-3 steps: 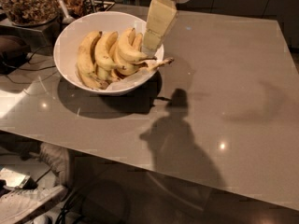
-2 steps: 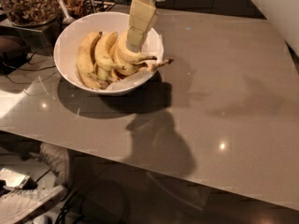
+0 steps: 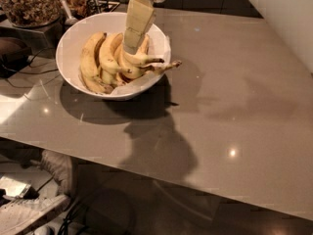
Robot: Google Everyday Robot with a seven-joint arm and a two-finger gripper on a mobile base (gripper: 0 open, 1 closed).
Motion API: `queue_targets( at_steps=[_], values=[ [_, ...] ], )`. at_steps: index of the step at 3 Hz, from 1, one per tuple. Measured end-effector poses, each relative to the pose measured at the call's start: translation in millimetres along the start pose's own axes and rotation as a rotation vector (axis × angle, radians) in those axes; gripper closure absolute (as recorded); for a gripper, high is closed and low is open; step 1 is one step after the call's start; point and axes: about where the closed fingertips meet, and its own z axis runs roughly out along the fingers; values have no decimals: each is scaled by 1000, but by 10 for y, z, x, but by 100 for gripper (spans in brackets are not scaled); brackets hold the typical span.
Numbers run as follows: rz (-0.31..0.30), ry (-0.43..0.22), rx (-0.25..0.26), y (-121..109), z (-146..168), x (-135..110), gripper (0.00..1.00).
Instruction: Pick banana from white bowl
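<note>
The gripper needs to close on the middle of the rear banana (image 3: 144, 47) in the white bowl, just behind the banana with the dark stem that crosses the bowl's rim.
The white bowl (image 3: 73, 40) stands on the grey table at the upper left and holds several yellow bananas. The gripper (image 3: 129, 47) reaches down from the top of the view over the bowl. Its cream fingers hover above the bananas at the bowl's right side. A curved banana (image 3: 139, 60) lies right under them, its dark stem pointing right over the rim. Another banana (image 3: 92, 62) lies at the bowl's left side.
A clear glass jar of nuts (image 3: 29, 4) stands behind the bowl at the far left. Cables and a dark object (image 3: 12, 53) lie left of the bowl. The grey table (image 3: 234, 111) extends to the right and front. The robot's white arm (image 3: 293, 13) is at the upper right.
The gripper has moved left and slightly down, from over the bowl's right rim to above the bananas. The arm's shadow on the table has shifted left.
</note>
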Motion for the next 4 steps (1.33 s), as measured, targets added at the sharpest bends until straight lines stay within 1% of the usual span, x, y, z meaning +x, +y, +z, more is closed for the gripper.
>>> queue_targets(
  at_steps=[1, 2, 3, 4],
  values=[
    [18, -3, -11, 52, 60, -141, 1],
    [19, 6, -29, 116, 129, -255, 18],
    [22, 21, -46, 154, 220, -341, 39],
    [35, 38, -57, 154, 312, -372, 37]
  ],
)
